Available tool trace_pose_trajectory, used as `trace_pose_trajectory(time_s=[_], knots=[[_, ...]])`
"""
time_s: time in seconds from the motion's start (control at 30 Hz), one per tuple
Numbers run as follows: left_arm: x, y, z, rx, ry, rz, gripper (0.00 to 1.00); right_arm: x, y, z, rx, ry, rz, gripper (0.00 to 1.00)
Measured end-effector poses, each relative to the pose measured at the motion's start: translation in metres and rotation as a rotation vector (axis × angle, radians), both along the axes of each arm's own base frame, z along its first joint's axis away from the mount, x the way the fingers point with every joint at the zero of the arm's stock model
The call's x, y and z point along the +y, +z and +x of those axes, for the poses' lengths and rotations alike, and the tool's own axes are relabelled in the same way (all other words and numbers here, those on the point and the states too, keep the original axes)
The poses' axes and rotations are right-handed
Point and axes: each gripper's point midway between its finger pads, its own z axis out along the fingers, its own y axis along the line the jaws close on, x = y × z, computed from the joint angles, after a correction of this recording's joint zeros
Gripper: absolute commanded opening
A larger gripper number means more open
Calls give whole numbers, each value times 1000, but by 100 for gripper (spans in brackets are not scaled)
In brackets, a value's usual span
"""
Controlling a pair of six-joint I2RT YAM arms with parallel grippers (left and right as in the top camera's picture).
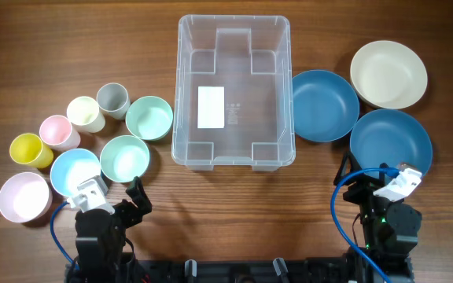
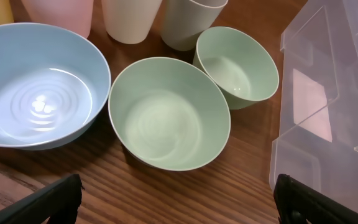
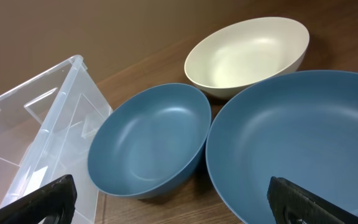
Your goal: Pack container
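Observation:
My right gripper grabs the near blue bowl next, closing on the bowl's front rim (image 1: pixel 420 174), on the side away from the clear container.
The clear container (image 1: pixel 234 161) with a white label stands empty at the table's middle; its wall also shows in the left wrist view (image 2: pixel 328 124) and the right wrist view (image 3: pixel 48 124). My left gripper (image 1: pixel 136 196) is open and empty at the front left, just short of a mint bowl (image 2: pixel 169 112). My right gripper (image 1: pixel 360 185) is open and empty at the front right, by the near blue bowl (image 3: pixel 297 137). In the wrist views the left jaws (image 2: pixel 179 199) and right jaws (image 3: pixel 173 202) stand wide apart with nothing between them.
Left of the container are a second mint bowl (image 1: pixel 149 117), a light blue bowl (image 1: pixel 75 170), a pink bowl (image 1: pixel 24 196) and yellow, pink, cream and grey cups (image 1: pixel 112 99). Right of it are another blue bowl (image 1: pixel 324 104) and a cream bowl (image 1: pixel 388 74).

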Motion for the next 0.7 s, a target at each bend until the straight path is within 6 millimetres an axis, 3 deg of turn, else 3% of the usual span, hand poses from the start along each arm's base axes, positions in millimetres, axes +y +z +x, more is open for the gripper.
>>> trace_pose_trajectory(time_s=[0.7], knots=[[0,3,2,-13,0,0,100,0,0,0,0,0,0,100]])
